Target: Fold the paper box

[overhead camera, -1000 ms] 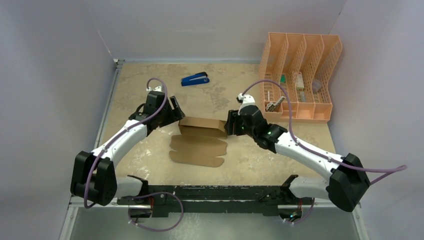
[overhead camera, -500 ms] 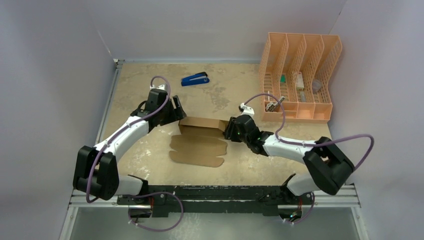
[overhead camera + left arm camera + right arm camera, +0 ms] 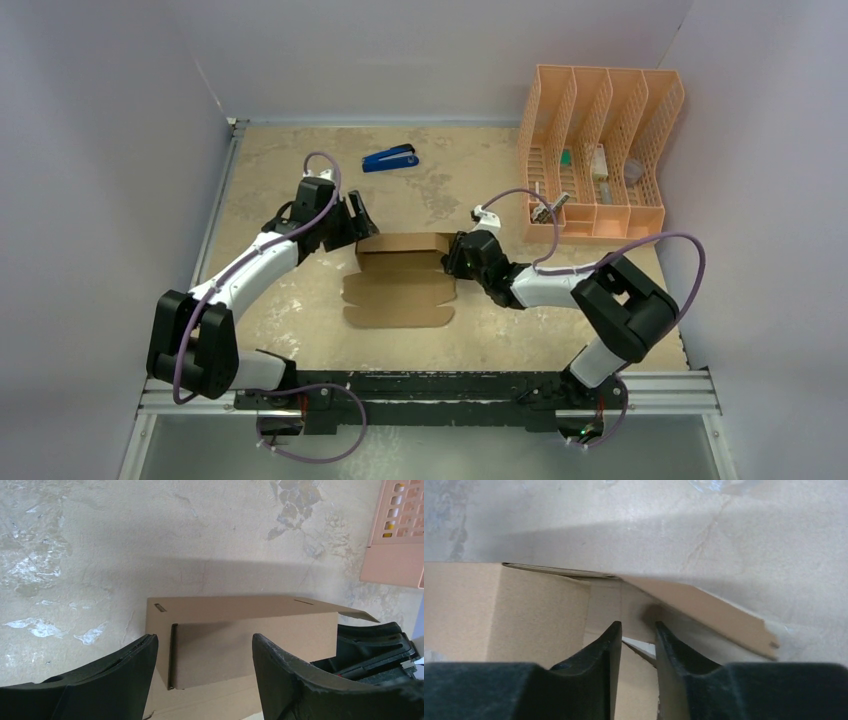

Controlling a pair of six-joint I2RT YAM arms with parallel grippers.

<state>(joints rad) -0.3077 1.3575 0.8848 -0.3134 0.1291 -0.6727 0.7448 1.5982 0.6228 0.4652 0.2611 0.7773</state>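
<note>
The side flap (image 3: pixel 760 636) slants away from the paper box, outside my right gripper's fingers. Next, I should close those fingers on the thin upright cardboard edge at the box's right end.
The paper box (image 3: pixel 398 292) is brown cardboard lying mid-table, its front part flat and its back wall (image 3: pixel 400 243) raised. My left gripper (image 3: pixel 358 225) is open at the wall's left end; in the left wrist view its fingers straddle the box (image 3: pixel 240 640) without touching it, around the left gripper's gap (image 3: pixel 205 642). My right gripper (image 3: pixel 450 258) is at the box's right end. In the right wrist view the right gripper (image 3: pixel 638 627) has only a narrow gap, and a thin flap edge (image 3: pixel 640 647) crosses it. A slanted side flap (image 3: pixel 709 611) lies just beyond.
A blue stapler (image 3: pixel 390 158) lies at the back of the table. A peach-orange mesh organizer (image 3: pixel 600 150) with small items stands back right, and its corner (image 3: pixel 395 530) shows in the left wrist view. Walls close in the left, back and right sides.
My right gripper's jaws have narrowed at the box's right end, and the right arm's elbow has swung inward. The box's front sheet lies squarer. The left arm has barely moved.
</note>
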